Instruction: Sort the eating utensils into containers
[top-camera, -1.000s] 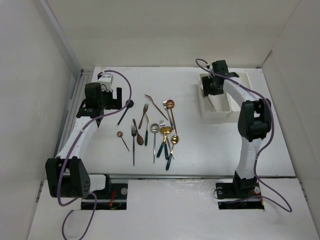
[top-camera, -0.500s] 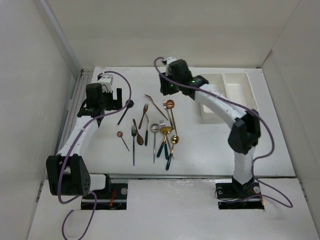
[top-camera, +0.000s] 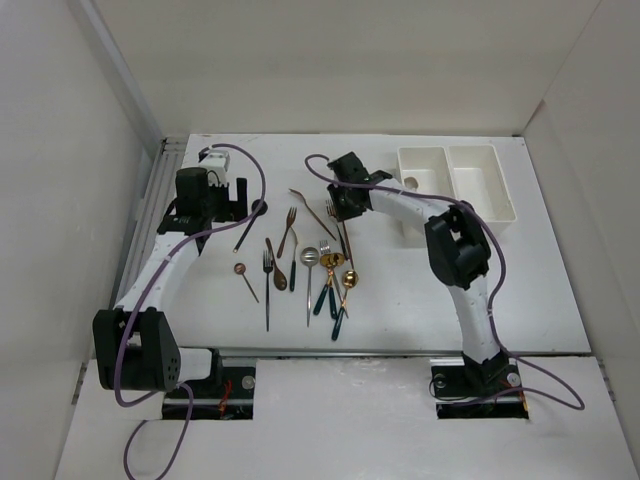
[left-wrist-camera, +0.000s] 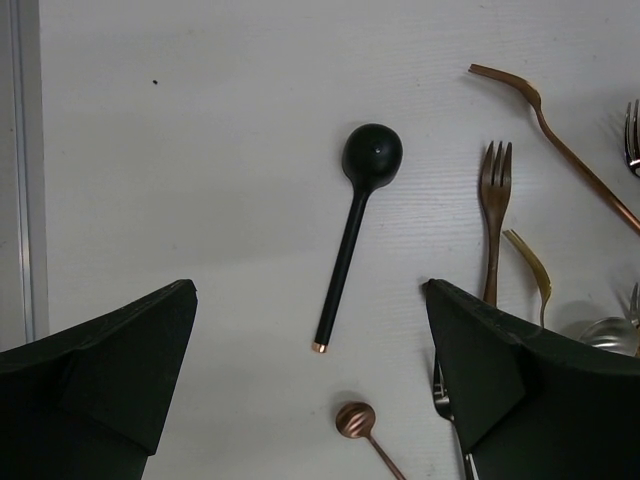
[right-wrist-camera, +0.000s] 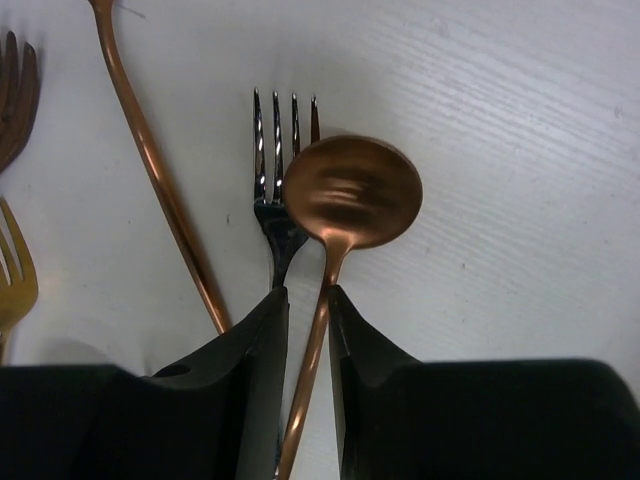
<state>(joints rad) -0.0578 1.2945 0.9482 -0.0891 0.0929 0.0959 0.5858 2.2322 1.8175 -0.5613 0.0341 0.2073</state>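
Observation:
My left gripper closes next on the round bowl (top-camera: 260, 207) (left-wrist-camera: 372, 156) of the black spoon, so that the handle of the spoon stays free.
Several eating utensils (top-camera: 320, 270) lie loose at the table's middle. My right gripper (top-camera: 343, 208) is down on them, its jaws closed to a narrow slit on the handle of a copper spoon (right-wrist-camera: 352, 192), which still lies on the table beside a dark fork (right-wrist-camera: 275, 170). My left gripper (top-camera: 228, 205) hovers open and empty over a black spoon (left-wrist-camera: 350, 250), its fingers (left-wrist-camera: 100, 380) wide apart. The containers, two joined white bins (top-camera: 455, 152), stand at the back right; a small rounded end shows in the left one.
A long copper fork (right-wrist-camera: 160, 180), a gold fork (right-wrist-camera: 15, 270) and a brown fork (left-wrist-camera: 492, 200) lie close by. A small copper spoon (left-wrist-camera: 352, 420) lies just below the black spoon's handle. White walls enclose the table.
My right arm has swung from the left bin across to the utensil pile and come down on the copper spoon. The left arm has barely moved.

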